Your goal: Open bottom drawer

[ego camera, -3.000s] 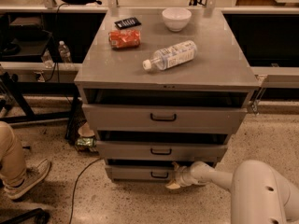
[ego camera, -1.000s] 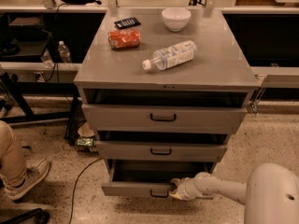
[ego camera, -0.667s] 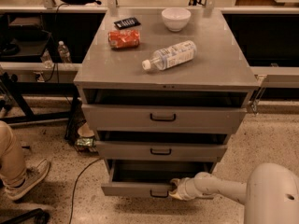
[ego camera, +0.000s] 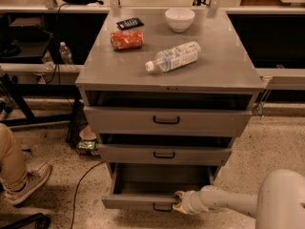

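Next, my gripper releases the bottom drawer once the drawer's front edge is out over the bare floor before the cabinet [ego camera: 160, 224].
The bottom drawer [ego camera: 133, 202] is the lowest of three in a grey metal cabinet [ego camera: 169, 66]. It stands pulled out toward me, its inside showing, with a small black loop handle [ego camera: 162, 207] on its front. My gripper [ego camera: 179, 203] is at the right part of the drawer's front edge, right beside the handle, at the end of a white arm [ego camera: 224, 200] that reaches in from the lower right. The middle drawer [ego camera: 164, 153] and top drawer [ego camera: 167, 120] stand slightly out.
On the cabinet top lie a plastic water bottle [ego camera: 174, 57], a white bowl [ego camera: 179, 19], an orange drink can [ego camera: 127, 39] and a black object [ego camera: 129, 23]. A person's leg and shoe [ego camera: 16, 175] are at the left. A cable [ego camera: 81, 185] runs across the floor.
The bottom drawer has slid out from nearly shut to well open. My gripper came back toward me with its front edge and has moved further toward me over the last second.
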